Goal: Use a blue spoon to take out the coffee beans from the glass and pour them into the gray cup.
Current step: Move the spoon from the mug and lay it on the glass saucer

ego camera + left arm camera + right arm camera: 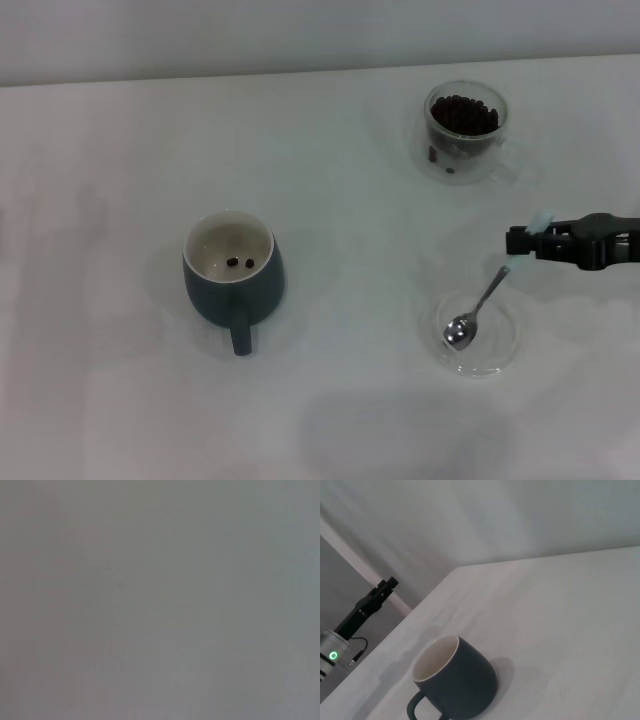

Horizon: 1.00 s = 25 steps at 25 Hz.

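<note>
Next, I release the blue spoon from my right gripper across the far rim of the flat clear saucer (470, 297), bowl inside.
The gray cup (232, 275) stands left of centre with its handle toward me and two coffee beans (238, 262) on its cream bottom; the right wrist view also shows the gray cup (455, 680). At the far right, the glass (464, 128) is filled with coffee beans (463, 114). My right gripper (521, 242) comes in from the right edge and is shut on the pale handle of the silver spoon (478, 312). The spoon slants down, and its metal bowl rests, with no beans in it, in a flat clear saucer (497, 352). My left gripper (384, 589) is parked beyond the table's left side.
The glass stands directly on the table. The white table (330, 420) meets a pale wall at the back. The left wrist view shows only a plain grey surface.
</note>
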Each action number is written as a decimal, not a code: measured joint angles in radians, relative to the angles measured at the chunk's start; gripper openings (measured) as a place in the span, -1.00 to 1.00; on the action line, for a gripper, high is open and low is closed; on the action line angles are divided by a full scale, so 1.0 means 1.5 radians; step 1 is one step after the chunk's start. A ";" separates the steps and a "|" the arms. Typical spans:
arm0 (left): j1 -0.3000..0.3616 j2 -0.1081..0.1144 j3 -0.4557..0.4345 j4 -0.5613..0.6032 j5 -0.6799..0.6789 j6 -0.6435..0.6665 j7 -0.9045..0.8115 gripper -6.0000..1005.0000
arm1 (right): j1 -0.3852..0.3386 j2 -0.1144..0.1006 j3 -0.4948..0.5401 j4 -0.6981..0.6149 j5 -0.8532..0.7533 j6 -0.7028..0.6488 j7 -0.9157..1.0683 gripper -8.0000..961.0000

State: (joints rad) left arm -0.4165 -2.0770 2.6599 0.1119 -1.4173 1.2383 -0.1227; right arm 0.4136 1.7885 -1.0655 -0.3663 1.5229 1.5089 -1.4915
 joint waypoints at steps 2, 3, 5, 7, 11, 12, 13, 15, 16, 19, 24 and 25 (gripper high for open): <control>-0.002 0.000 0.000 0.000 0.000 -0.005 0.000 0.36 | 0.001 0.002 -0.001 0.002 0.000 -0.002 0.000 -0.68; -0.002 0.000 0.000 0.000 0.000 -0.007 0.000 0.36 | 0.001 0.004 -0.002 0.003 0.000 -0.005 0.000 -0.68; -0.003 0.000 0.000 0.000 0.000 -0.008 0.000 0.36 | 0.001 0.007 -0.004 0.005 -0.001 -0.009 0.001 -0.68; -0.003 0.000 0.000 0.000 0.000 -0.008 0.000 0.36 | 0.002 0.009 -0.004 0.010 -0.001 -0.016 0.002 -0.68; -0.003 0.000 0.000 0.000 0.001 -0.008 0.000 0.36 | 0.005 0.016 -0.002 0.012 -0.017 -0.039 0.008 -0.68; -0.003 0.000 0.000 0.000 0.001 -0.008 0.000 0.36 | 0.007 0.018 -0.001 0.012 -0.025 -0.047 0.009 -0.68; -0.003 0.000 0.000 0.000 0.001 -0.008 0.000 0.36 | 0.008 0.020 0.000 0.012 -0.028 -0.052 0.010 -0.68; -0.003 0.000 0.000 0.000 0.001 -0.008 0.000 0.36 | 0.009 0.022 0.001 0.012 -0.033 -0.059 0.010 -0.68; -0.003 0.000 0.000 0.000 0.002 -0.008 0.000 0.36 | 0.010 0.023 0.001 0.012 -0.033 -0.061 0.010 -0.68; -0.003 0.000 0.000 0.000 0.002 -0.008 0.000 0.36 | 0.010 0.025 0.001 0.012 -0.035 -0.077 0.010 -0.68; -0.003 0.000 0.000 0.000 0.003 -0.008 0.000 0.36 | 0.008 0.028 0.001 0.010 -0.036 -0.106 0.008 -0.29; -0.002 0.000 0.000 0.000 0.003 -0.008 0.000 0.36 | 0.008 0.028 0.001 0.009 -0.036 -0.108 0.007 -0.21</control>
State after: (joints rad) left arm -0.4202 -2.0770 2.6599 0.1120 -1.4125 1.2269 -0.1227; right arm 0.4249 1.8302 -1.0633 -0.3535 1.4695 1.3471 -1.4815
